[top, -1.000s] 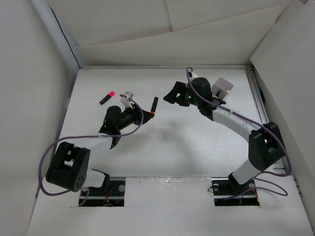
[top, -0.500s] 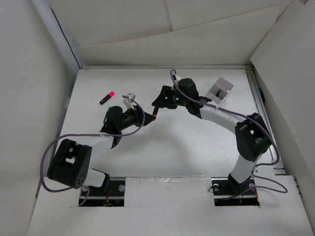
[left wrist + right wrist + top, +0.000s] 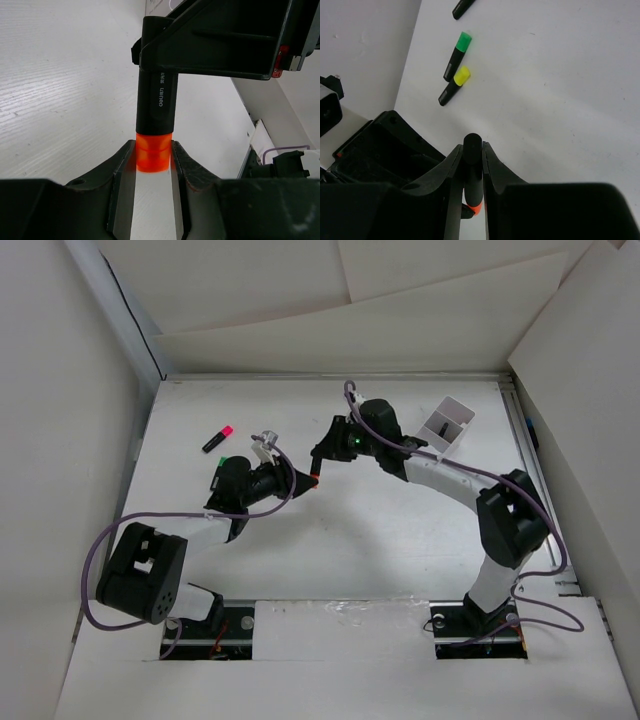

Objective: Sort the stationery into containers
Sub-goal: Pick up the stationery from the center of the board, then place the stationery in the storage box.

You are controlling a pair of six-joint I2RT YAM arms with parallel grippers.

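Note:
My right gripper is to place the orange-capped highlighter. I will release it in the white container's middle compartment (image 3: 435, 423), next to the small dark item.
An orange-capped highlighter (image 3: 316, 464) with a black body hangs above the table between both arms. My left gripper (image 3: 152, 150) is shut on its orange cap (image 3: 154, 156). My right gripper (image 3: 472, 146) is shut on the black body (image 3: 472, 162), its dark fingers (image 3: 220, 45) reaching in from above in the left wrist view. A pink-capped highlighter (image 3: 217, 438) lies at the far left. A green-capped one (image 3: 457, 55) and a yellow-capped one (image 3: 454, 86) lie side by side under my left arm. The white container (image 3: 460, 412) stands tilted at the back right.
Another black marker end (image 3: 462, 7) shows at the top of the right wrist view. White walls (image 3: 90, 420) close in the table on the left, back and right. Purple cables (image 3: 100, 550) loop beside both arm bases.
My right arm swung left from beside the container to the raised highlighter and closed its jaws on the black body. My left gripper stayed in place, holding the orange cap.

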